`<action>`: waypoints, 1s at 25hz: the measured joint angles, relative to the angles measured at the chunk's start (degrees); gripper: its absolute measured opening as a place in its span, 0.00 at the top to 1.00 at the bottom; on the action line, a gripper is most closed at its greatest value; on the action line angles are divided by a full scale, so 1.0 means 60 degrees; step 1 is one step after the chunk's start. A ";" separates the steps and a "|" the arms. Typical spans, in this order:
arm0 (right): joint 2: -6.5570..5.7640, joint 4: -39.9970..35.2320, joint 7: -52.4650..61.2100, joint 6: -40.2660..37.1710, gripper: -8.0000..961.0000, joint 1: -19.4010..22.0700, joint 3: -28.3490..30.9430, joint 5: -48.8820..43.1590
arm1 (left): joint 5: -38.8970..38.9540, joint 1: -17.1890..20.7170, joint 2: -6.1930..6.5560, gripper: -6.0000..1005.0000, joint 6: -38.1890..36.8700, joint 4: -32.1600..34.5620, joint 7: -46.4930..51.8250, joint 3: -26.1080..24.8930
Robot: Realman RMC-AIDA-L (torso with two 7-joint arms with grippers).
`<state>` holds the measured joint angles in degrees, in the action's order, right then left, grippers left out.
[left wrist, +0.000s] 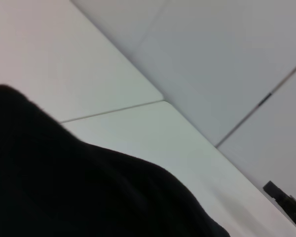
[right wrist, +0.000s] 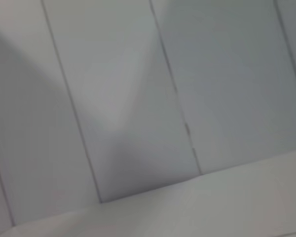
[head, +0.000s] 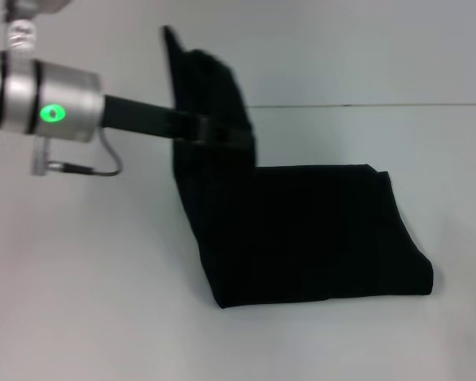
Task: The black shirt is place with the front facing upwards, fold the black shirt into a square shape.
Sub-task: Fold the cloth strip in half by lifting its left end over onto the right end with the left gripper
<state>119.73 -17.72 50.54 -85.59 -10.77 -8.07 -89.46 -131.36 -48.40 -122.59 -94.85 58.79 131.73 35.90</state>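
Observation:
My left gripper needs to let go of the raised flap on the black shirt [head: 373, 236], near the shirt's slanted edge opposite my arm.
The black shirt [head: 301, 238] lies folded on the white table [head: 79, 309], right of centre in the head view. Its left part is lifted off the table and stands up as a tall flap [head: 206, 87]. My left arm reaches in from the left, and the left gripper [head: 222, 135] is shut on that raised flap, its dark fingers hard to tell from the cloth. Black cloth [left wrist: 64, 187] fills the near part of the left wrist view. No lettering or label shows. The right gripper is out of view; its wrist view holds only wall and table.
The table's back edge [head: 381, 105] meets a pale panelled wall [right wrist: 138, 98]. Bare table surface surrounds the shirt on the left, front and right. A small dark object [left wrist: 286, 202] shows at the edge of the left wrist view.

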 joint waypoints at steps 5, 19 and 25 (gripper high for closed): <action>0.0005 0.0136 -0.0247 -0.0008 0.94 0.0231 0.0148 0.0000 | 0.0488 -0.0325 -0.0280 0.89 0.0631 -0.0488 0.0022 0.1049; 0.0024 0.0520 -0.0748 0.0076 0.94 0.0349 0.0364 -0.0067 | 0.5715 -0.0532 -0.0355 0.84 0.5685 -0.5528 -0.2697 0.6294; 0.0023 0.0724 -0.0992 0.0112 0.94 0.0346 0.0299 -0.0075 | 0.6844 -0.0390 -0.0353 0.81 0.5947 -0.5699 -0.3102 0.7118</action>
<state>119.87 -13.38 44.59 -84.91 -8.69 -6.28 -89.91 -90.30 -50.74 -124.71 -59.16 24.60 113.12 78.60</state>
